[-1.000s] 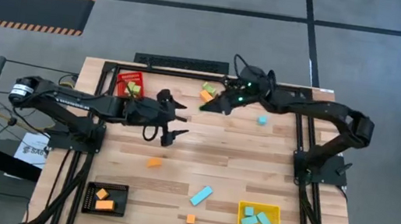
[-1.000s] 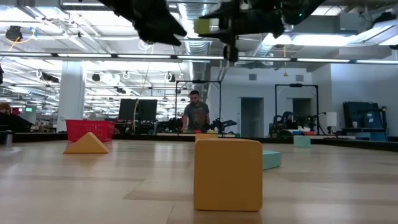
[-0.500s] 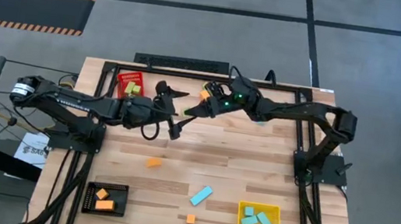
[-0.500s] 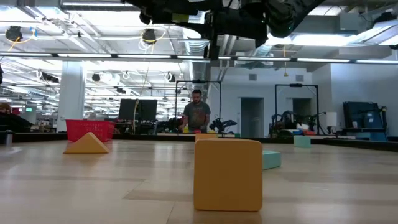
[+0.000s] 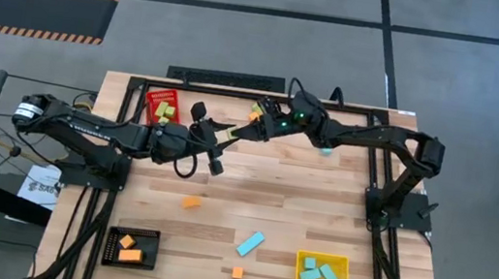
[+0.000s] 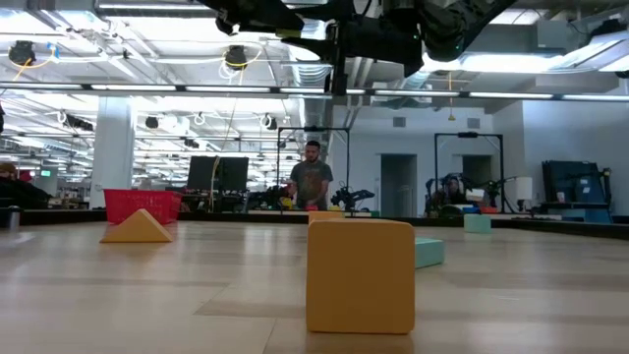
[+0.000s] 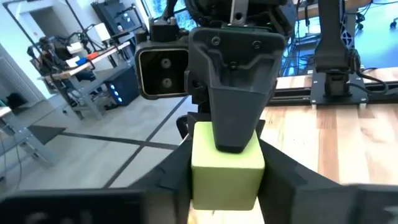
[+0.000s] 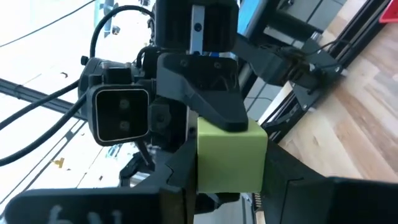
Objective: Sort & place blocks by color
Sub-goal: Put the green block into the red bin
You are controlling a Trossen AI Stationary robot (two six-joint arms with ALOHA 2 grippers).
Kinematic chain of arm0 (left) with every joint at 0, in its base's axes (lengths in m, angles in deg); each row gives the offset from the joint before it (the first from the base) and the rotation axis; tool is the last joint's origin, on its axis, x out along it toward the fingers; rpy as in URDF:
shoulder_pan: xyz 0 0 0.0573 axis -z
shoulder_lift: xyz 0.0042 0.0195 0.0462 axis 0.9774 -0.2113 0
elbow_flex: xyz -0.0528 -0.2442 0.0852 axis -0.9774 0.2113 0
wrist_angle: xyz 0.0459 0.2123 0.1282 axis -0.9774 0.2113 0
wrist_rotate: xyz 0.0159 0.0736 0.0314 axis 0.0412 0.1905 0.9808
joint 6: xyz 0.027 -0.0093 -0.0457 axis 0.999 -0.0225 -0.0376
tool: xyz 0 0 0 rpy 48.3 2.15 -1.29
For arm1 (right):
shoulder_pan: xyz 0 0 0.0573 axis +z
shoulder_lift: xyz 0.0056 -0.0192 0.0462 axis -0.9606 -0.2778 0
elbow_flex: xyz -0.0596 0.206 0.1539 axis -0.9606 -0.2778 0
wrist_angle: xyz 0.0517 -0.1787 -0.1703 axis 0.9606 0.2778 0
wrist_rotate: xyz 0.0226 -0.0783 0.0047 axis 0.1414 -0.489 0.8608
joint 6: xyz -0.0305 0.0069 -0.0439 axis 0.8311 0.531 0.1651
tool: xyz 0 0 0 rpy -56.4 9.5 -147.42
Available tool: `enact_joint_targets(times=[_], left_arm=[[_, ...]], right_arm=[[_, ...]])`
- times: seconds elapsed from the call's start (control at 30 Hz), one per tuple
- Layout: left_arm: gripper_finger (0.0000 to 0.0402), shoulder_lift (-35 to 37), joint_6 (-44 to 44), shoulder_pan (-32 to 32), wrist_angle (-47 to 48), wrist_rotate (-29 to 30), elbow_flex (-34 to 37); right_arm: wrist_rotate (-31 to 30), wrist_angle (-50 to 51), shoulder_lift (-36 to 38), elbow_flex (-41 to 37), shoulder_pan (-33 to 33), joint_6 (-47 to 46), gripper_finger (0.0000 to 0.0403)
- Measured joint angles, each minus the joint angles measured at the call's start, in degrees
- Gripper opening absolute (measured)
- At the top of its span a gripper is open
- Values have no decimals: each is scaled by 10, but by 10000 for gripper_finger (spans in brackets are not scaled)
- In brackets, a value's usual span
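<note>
Next, I release the light green block with my left gripper among the green blocks in the red bin (image 5: 164, 119).
A light green block (image 7: 227, 167) (image 8: 231, 155) hangs high over the table's far middle (image 5: 231, 135), with both grippers shut on it. My left gripper (image 5: 222, 139) reaches it from the table's left and my right gripper (image 5: 240, 133) from the right, tips facing each other. Loose blocks lie on the table: an orange one (image 5: 192, 203), a cyan bar (image 5: 250, 243), an orange cube (image 5: 237, 273) and an orange one (image 5: 256, 116) near the far edge. My left gripper pinches two opposite sides of the green block (image 7: 198, 177) between its two fingers (image 7: 171, 186), coming about level from the table's left. The block is lifted clear of the table. My right gripper pinches the block's other pair of sides (image 8: 205, 171) between its fingers (image 8: 177, 177), coming from the table's right, about level. One of its fingers (image 7: 233, 112) shows lying over the block's face in the left wrist view.
A red bin (image 5: 161, 105) holding green blocks stands at the far left. A black bin (image 5: 132, 245) with orange blocks is at the near left, and a yellow bin (image 5: 322, 272) with cyan blocks at the near right. A person (image 6: 312, 182) stands in the room behind.
My right gripper has carried the green block toward the table's left. My left gripper has swung toward the far edge to meet it and has taken hold of the block, which both grippers now hold in the air.
</note>
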Motion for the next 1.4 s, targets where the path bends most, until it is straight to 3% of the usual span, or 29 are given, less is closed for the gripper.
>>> enact_joint_targets(times=[0.17, 0.4, 0.53, 0.63, 0.83, 0.93, 1.2, 1.4], left_arm=[[99, 0, 27, 0, -8, -9, 0], [99, 2, 19, 1, -12, 0, 0], [99, 35, -101, 7, 54, 11, -2], [99, 71, -214, 11, 173, 19, -2], [99, 95, -440, 0, 434, 18, -1], [99, 75, -500, -24, 498, 11, -1], [99, 26, -378, -126, 425, -103, -1], [99, 11, -367, -235, 487, -148, -1]], right_arm=[[4, 0, 1, 0, -1, 6, 138], [-6, 0, 1, 0, -14, 20, 253], [-7, -1, 1, 0, -42, 49, 296], [-7, -10, 1, 0, -68, 50, 314], [-6, -40, 1, 0, -108, 49, 323], [-6, -47, 1, 0, -110, 49, 321], [-5, -47, 1, 0, -87, 49, 319], [-4, -49, 1, 0, -59, 49, 319]])
